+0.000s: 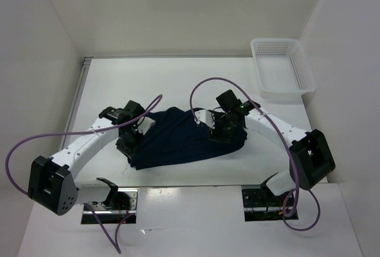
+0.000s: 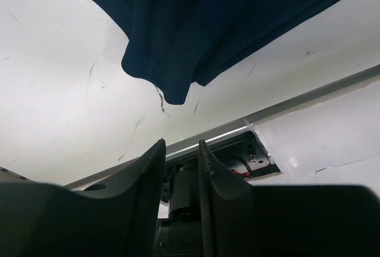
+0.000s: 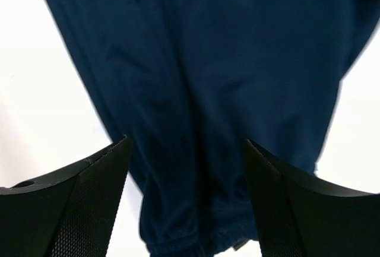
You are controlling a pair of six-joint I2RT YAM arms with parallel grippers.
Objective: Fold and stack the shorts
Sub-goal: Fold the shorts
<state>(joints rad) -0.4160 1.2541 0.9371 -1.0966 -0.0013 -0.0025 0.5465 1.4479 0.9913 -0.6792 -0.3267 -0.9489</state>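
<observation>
I need to use my right gripper to pinch the cloth (image 3: 193, 194) beside the waistband of the shorts, which lie bunched along a long fold, and pull it straight before I fold them.
The dark navy shorts (image 1: 184, 138) lie bunched on the white table between my two grippers. My left gripper (image 1: 126, 140) is at their left edge. In the left wrist view its jaws (image 2: 181, 144) stand a narrow gap apart with nothing between them, and a hem corner of the shorts (image 2: 172, 85) lies just beyond the tips. My right gripper (image 1: 218, 129) hovers over the right part of the shorts. In the right wrist view it (image 3: 185, 141) is wide open and empty, straddling the fabric and gathered waistband (image 3: 196, 233).
A white mesh basket (image 1: 284, 94) stands at the back right corner of the table (image 1: 178, 79). White walls close in the back and both sides. Purple cables loop over both arms. The arm base mounts sit at the near edge (image 2: 237, 150).
</observation>
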